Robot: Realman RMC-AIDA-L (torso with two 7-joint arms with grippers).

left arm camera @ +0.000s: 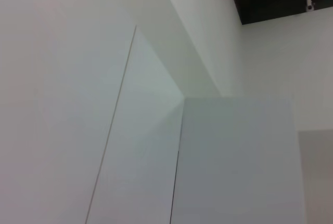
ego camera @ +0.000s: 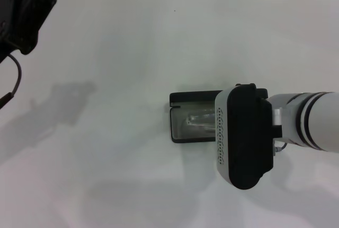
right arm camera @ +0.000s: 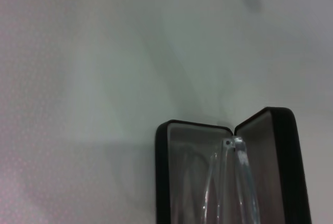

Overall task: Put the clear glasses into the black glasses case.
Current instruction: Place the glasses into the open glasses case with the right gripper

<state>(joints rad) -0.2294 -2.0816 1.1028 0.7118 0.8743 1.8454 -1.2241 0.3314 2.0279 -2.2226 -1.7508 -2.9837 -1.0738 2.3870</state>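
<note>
My right gripper has the clear glasses, which aren't lying down in the case's tray yet. It will let go of them inside the grey-lined tray (ego camera: pixel 217 125), near the tray's near edge and clear of the hinge.
The black glasses case (ego camera: pixel 180 99) lies open on the white table, a little right of centre, with its lid raised at the far side. The clear glasses (ego camera: pixel 200 120) are held over its grey-lined tray. My right gripper (ego camera: pixel 241 135) hovers over the case's right half and hides that end of it. The right wrist view looks down into the black glasses case (right arm camera: pixel 162 182), where the clear glasses (right arm camera: pixel 232 182) hang over the tray beside the hinge. My left gripper (ego camera: pixel 21 10) stays parked at the far left corner, away from the case.
The white table (ego camera: pixel 106 159) stretches around the case, and a tiled wall edge runs along its far side. The left wrist view shows white wall panels (left arm camera: pixel 156 130) and a dark opening at the top right.
</note>
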